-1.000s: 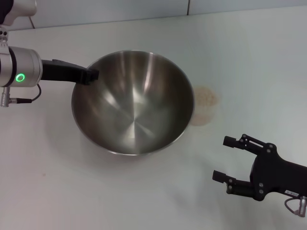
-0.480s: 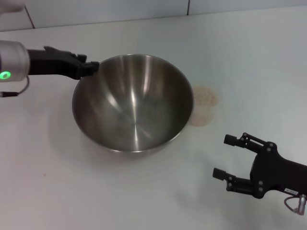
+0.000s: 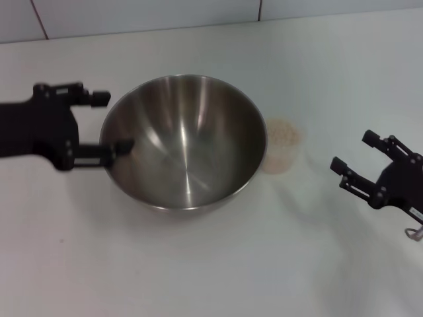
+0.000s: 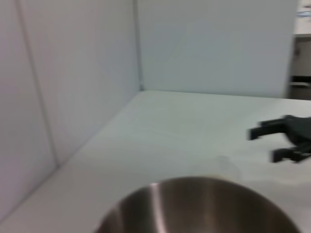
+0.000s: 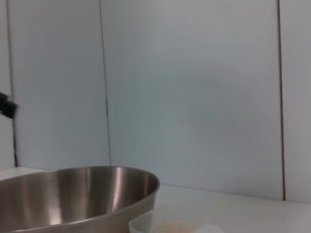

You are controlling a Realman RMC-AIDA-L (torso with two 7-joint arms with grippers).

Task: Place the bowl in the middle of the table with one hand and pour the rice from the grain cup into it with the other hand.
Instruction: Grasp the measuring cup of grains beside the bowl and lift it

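Observation:
Next, my right gripper goes to the grain cup's outer side [image 3: 299,140] [image 5: 214,229], facing away from the steel bowl, and closes there.
The steel bowl [image 3: 185,142] stands upright and empty on the white table [image 3: 198,264]. My left gripper [image 3: 114,122] is open just off the bowl's left rim, with one fingertip close to the bowl's wall, and holds nothing. The clear grain cup [image 3: 283,148], holding rice [image 3: 284,134], stands upright against the bowl's right side. My right gripper [image 3: 351,150] is open and empty, to the right of the cup and apart from it. The bowl also shows in the left wrist view [image 4: 204,204] and in the right wrist view [image 5: 73,194], and the cup shows there too [image 5: 175,225].
White wall panels [image 3: 132,13] close off the table's far edge. The right gripper [image 4: 286,141] shows far off in the left wrist view. Bare tabletop lies in front of the bowl and at the far right.
My left gripper has let go of the bowl's rim, opened and drawn back to the left. My right gripper has moved right and farther away, level with the cup. The bowl stays put.

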